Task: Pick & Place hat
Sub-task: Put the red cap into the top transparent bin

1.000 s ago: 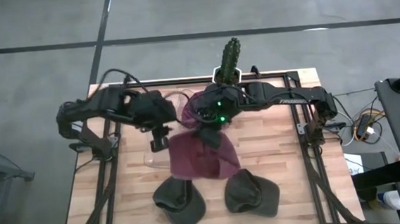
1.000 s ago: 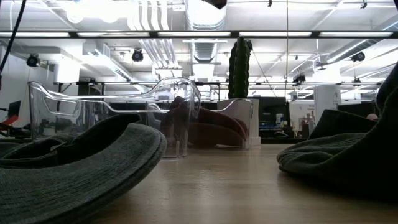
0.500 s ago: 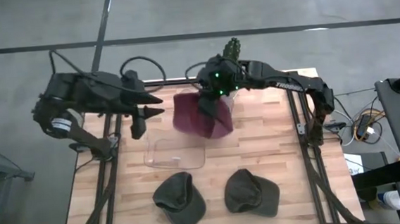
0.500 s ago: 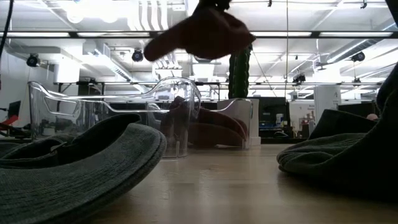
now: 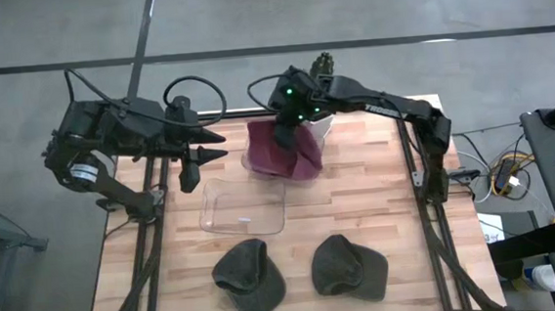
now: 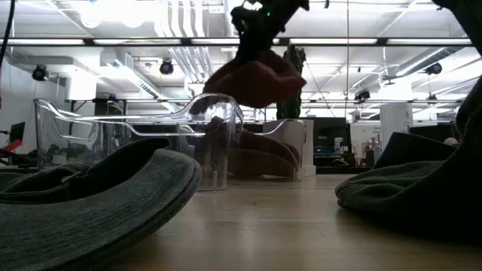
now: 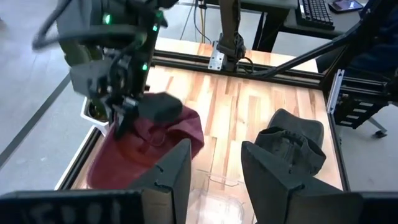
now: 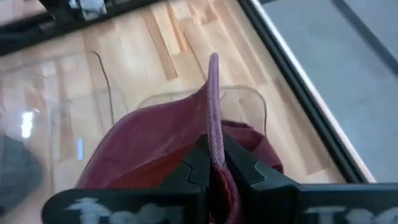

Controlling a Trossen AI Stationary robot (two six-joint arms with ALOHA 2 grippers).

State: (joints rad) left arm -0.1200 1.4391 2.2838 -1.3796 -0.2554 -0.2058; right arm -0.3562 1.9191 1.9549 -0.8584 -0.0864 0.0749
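Note:
The robot's left gripper will next move to the maroon hat in the right gripper and close on the edge of the hat's brim (image 5: 265, 147) (image 7: 148, 144).
My right gripper (image 5: 284, 135) is shut on a maroon hat (image 5: 283, 157) and holds it in the air over a clear bin (image 5: 250, 163) at the table's far side. In the low view the hat (image 6: 256, 77) hangs just above that bin (image 6: 294, 147), which seems to hold another dark red thing (image 6: 252, 159). My left gripper (image 5: 202, 161) is open and empty, above the table's far left part. Two olive hats (image 5: 250, 278) (image 5: 349, 266) lie on the table near its front edge. My right gripper pinches an edge of the maroon hat (image 8: 213, 127) between its two fingers (image 8: 196, 163), and a thin ridge of cloth stands up between them. The fingers come from above. The hat hangs below them, slack and clear of the table and the bin.
A second clear bin (image 5: 245, 209) stands empty in the table's middle, left of centre. A cactus in a white pot (image 5: 323, 64) stands at the far edge behind my right arm. Black frame rails run along the table's left and right sides.
My right gripper has carried the maroon hat from high above the table's middle toward the far edge, then lowered it a little over the far bin. My left gripper has drawn back from the hat toward the table's far left and has then kept still.

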